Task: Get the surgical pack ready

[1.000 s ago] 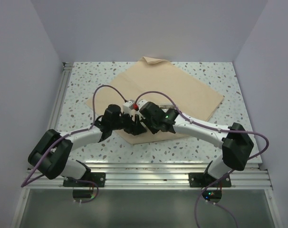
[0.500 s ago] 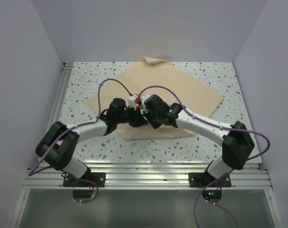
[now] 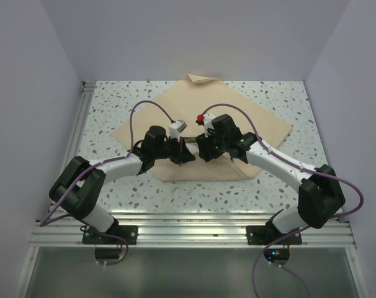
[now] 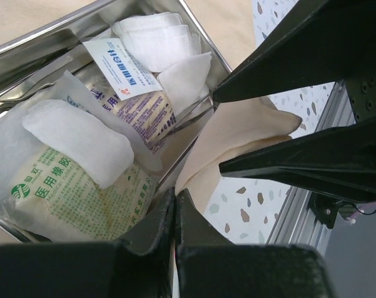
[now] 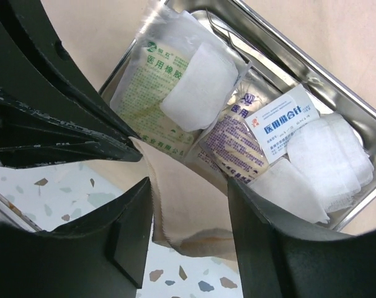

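The left gripper holds the raised edge of the cloth short of the sachets, so next the right gripper grabs the hanging cloth flap (image 5: 191,211) and pulls it over the tray.
The tan cloth (image 3: 244,118) lies spread on the table, its near edge lifted beside the steel tray (image 4: 203,43). The tray holds green, white and clear sachets (image 4: 64,198) and white gauze pads (image 4: 154,37). My left gripper (image 4: 174,202) is shut on the raised cloth edge (image 5: 175,198) at the tray's near side. My right gripper (image 5: 189,186) stands open, its fingers on either side of the hanging cloth flap without pressing it. In the top view both grippers (image 3: 187,155) (image 3: 199,151) meet over the cloth's middle and hide the tray.
The speckled table (image 3: 113,99) is ringed by an aluminium rail (image 3: 194,220) at the near edge and white walls on three sides. A folded cloth corner (image 3: 197,79) sits at the far edge.
My left gripper has shut on the cloth edge that the right gripper held. The right gripper has opened and drawn back to the right. The cloth's near edge has moved further over.
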### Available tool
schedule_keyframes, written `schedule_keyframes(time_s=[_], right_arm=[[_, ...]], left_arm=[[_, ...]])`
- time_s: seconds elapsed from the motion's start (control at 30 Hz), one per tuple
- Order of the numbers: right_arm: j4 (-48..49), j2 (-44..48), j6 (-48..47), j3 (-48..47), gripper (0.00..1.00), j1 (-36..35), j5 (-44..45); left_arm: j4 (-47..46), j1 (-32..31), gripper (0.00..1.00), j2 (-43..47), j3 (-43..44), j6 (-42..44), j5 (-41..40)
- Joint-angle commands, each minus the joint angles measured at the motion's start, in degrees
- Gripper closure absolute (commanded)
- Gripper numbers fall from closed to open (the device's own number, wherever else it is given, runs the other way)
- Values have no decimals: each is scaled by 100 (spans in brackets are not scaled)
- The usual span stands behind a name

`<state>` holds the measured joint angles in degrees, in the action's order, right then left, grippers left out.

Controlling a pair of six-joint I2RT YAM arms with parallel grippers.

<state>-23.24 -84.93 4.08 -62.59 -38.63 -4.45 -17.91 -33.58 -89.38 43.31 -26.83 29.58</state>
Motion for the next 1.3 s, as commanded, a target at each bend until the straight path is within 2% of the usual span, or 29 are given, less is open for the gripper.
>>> schedule_keyframes(time_s=[0.0, 0.13, 0.3, 0.57, 0.93, 1.03, 1.07, 1.13, 1.17, 1.27], right_arm=[[698, 134, 5, 177, 46, 145, -636], [970, 204, 84, 282, 50, 277, -812], [1120, 468, 111, 476, 46, 427, -1128], [1085, 609, 76, 537, 47, 523, -1102], [848, 354, 5, 449, 51, 585, -918], [839, 293, 41, 397, 61, 594, -804], [839, 284, 49, 379, 76, 602, -681], [822, 249, 128, 274, 93, 681, -610], [830, 214, 163, 230, 99, 708, -592], [874, 82, 322, 54, 100, 857, -645]], left_arm=[[-169, -43, 100, -44, 196, -59, -23], [-195, -34, 100, -44, 125, -51, 4], [-107, -43, 100, -105, 187, 11, 30], [-29, -43, 100, -158, 239, 37, 12], [24, -43, 100, -97, 274, 64, 3], [16, -43, 100, -97, 283, 73, 12], [24, -43, 100, -105, 292, 73, 12], [25, -34, 100, -97, 301, 64, -5], [25, -43, 100, -105, 301, 64, -40], [147, -34, 100, -97, 362, 55, -312]])
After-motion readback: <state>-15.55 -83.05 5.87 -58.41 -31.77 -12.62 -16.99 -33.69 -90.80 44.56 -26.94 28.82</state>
